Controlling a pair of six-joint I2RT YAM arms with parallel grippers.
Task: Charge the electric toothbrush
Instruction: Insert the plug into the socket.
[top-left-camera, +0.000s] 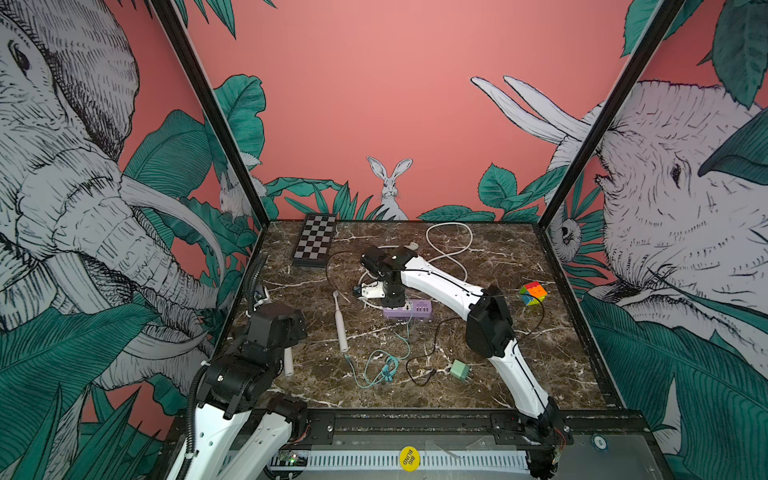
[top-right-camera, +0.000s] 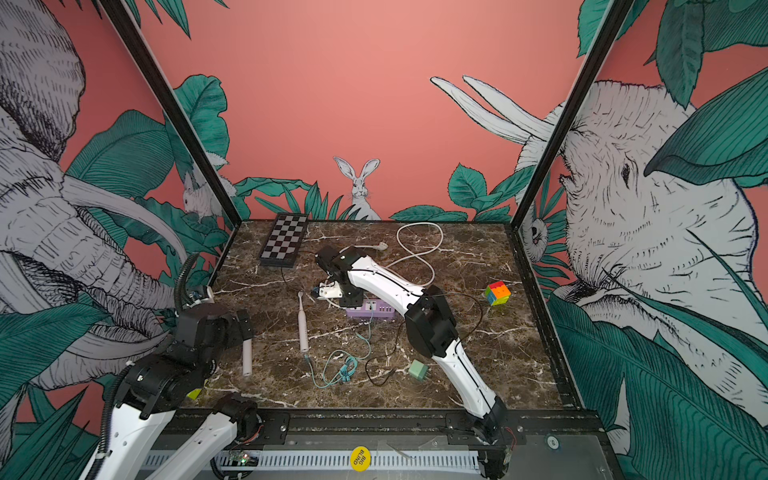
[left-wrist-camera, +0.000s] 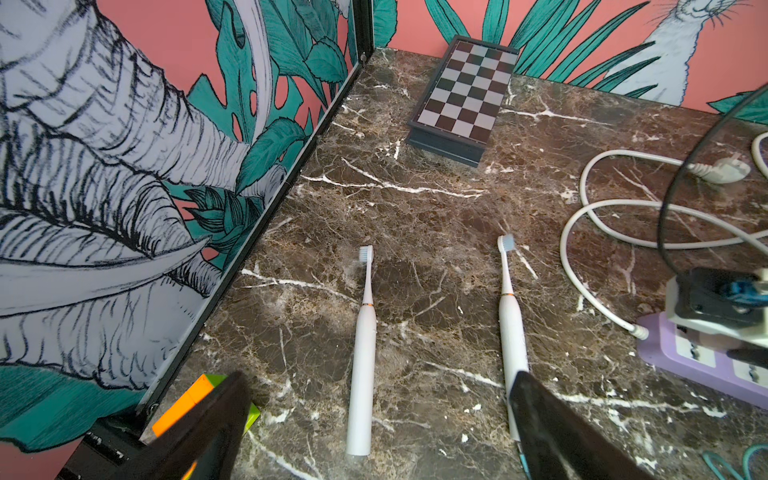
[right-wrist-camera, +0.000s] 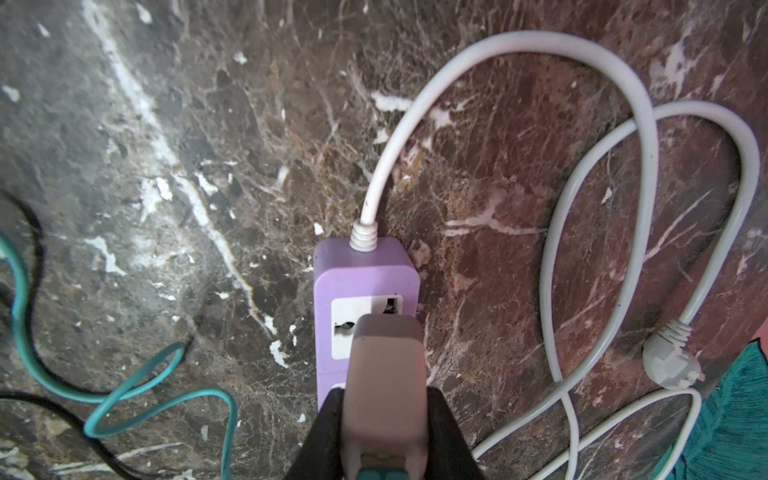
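Observation:
My right gripper is going to let go of the pale charger adapter in the purple power strip's socket (top-left-camera: 394, 304) (right-wrist-camera: 381, 320) nearest the white cord.
Two white electric toothbrushes lie on the marble. One toothbrush (left-wrist-camera: 363, 353) lies between the wide-apart fingers of my open left gripper (left-wrist-camera: 378, 386), which holds nothing. The other toothbrush (top-left-camera: 340, 324) (left-wrist-camera: 509, 324) lies mid-table, with a teal cable (top-left-camera: 386, 365) reaching its base. My right gripper (right-wrist-camera: 386, 432) is shut on a pale charger adapter (right-wrist-camera: 386, 374) that has the teal cable plugged into its back. It holds the adapter directly over a socket of the purple power strip (right-wrist-camera: 361, 282) (top-left-camera: 407, 309). Whether the prongs are in the socket is hidden.
The strip's white cord (top-left-camera: 451, 249) loops toward the back wall. A green plug adapter (top-left-camera: 459, 370) and a black cable (top-left-camera: 419, 365) lie at the front. A chessboard (top-left-camera: 314, 240) sits back left, a colour cube (top-left-camera: 533, 293) right, another cube (left-wrist-camera: 199, 390) by my left gripper.

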